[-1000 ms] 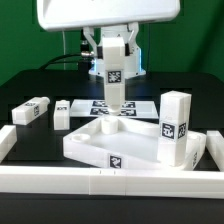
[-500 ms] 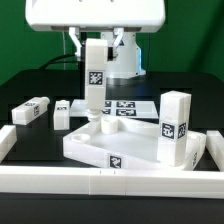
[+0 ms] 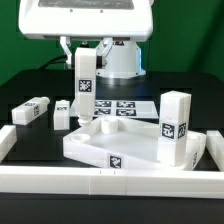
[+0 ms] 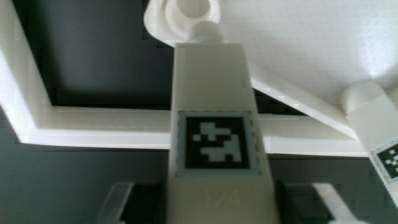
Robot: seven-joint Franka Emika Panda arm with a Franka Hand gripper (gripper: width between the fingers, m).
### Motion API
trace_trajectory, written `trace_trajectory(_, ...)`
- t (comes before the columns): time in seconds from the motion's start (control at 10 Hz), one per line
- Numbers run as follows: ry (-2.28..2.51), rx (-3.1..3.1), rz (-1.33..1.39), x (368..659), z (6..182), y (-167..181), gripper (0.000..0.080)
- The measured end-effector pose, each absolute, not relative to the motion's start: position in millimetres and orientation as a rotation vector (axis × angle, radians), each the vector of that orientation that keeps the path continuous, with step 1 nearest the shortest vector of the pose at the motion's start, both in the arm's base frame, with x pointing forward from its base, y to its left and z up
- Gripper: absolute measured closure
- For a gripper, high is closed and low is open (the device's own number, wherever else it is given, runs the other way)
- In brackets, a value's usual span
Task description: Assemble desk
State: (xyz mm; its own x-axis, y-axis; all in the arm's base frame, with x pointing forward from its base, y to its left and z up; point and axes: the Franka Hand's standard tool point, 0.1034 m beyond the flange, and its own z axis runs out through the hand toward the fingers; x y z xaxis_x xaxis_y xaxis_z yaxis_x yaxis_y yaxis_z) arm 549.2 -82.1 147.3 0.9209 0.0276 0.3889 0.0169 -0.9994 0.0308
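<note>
I need to let go of the white leg upright in the tabletop's front corner hole [image 3: 77, 136] [image 4: 189, 12] across from the standing leg.
My gripper [image 4: 222, 206] is shut on a white block leg [image 3: 85, 86], held upright with its tag facing the exterior camera. The leg's lower end hangs just above the far corner of the white tray-like tabletop [image 3: 100, 148], on the exterior view's left. In the wrist view the leg [image 4: 217, 110] runs away from the jaws, with its rounded tip [image 4: 187, 15] at the far end and light fingers with dark pads [image 4: 128, 200] at both its sides. A second leg [image 3: 175, 126] stands upright on the tabletop at the exterior view's right.
Two loose white legs [image 3: 33, 110] [image 3: 62, 112] lie on the black table at the exterior view's left. The marker board [image 3: 127, 105] lies behind the tabletop. A long white border rail [image 3: 100, 182] runs along the front and up both sides.
My gripper has carried the leg toward the exterior view's left, and slightly down, near the tabletop's far left corner. Everything else stays still.
</note>
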Motion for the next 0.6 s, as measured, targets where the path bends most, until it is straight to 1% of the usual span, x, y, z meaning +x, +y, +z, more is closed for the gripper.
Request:
trace_trajectory(0.3,0.035,3.026,0.608,546,132.0,-92,0.0509)
trace_trajectory(0.6,0.026,3.032,0.593,544,126.1,-90,0.0509)
